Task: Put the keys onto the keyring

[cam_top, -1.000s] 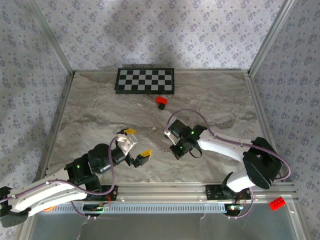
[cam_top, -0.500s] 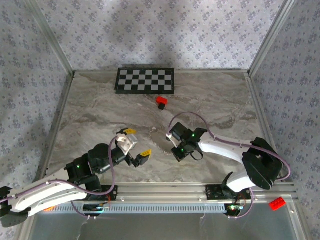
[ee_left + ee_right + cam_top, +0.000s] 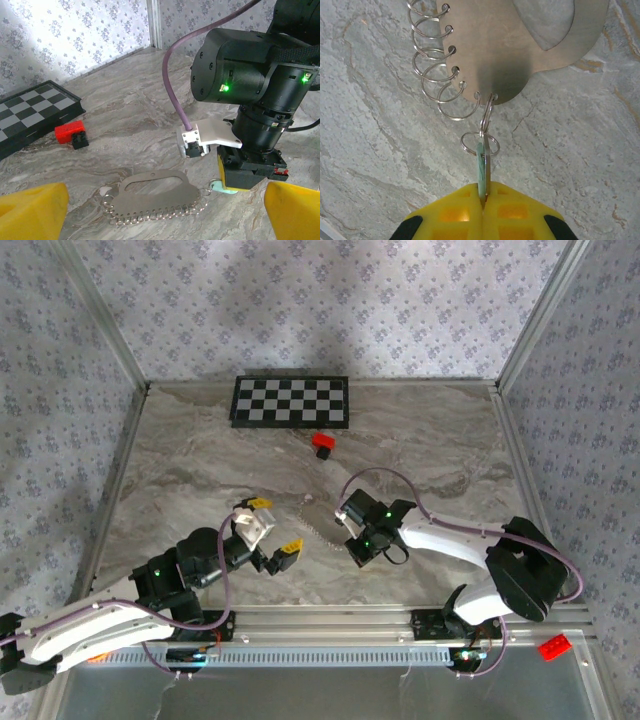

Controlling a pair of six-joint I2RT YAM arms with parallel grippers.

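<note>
The robot's right gripper needs to release the key on the marble table (image 3: pixel 359 557) next to the end ring of the keyring.
The keyring (image 3: pixel 317 524) is a flat silvery plate with a handle slot and a row of wire rings along one edge (image 3: pixel 155 196) (image 3: pixel 520 45). It lies on the marble table (image 3: pixel 200 470). My right gripper (image 3: pixel 356 544) (image 3: pixel 482 196) is shut on the key (image 3: pixel 482 167), which stands on edge. A mint-green tag beside the key (image 3: pixel 220 187) pokes out below the yellow fingers (image 3: pixel 235 172). A small ring (image 3: pixel 480 144) at the key's head meets the upright end ring (image 3: pixel 488 112) of the plate. My left gripper (image 3: pixel 276 525) (image 3: pixel 161 212) hovers open just left of the keyring.
A red block (image 3: pixel 323 443) (image 3: pixel 70 135) sits behind the keyring, in front of a chessboard (image 3: pixel 291 401) (image 3: pixel 30 107). Another red block (image 3: pixel 553 646) lies beyond the rail at the near right. Metal frame walls bound the table on three sides.
My right gripper has shifted slightly right and nearer with the key in it, and the keyring has followed a little. The left arm has stayed put.
</note>
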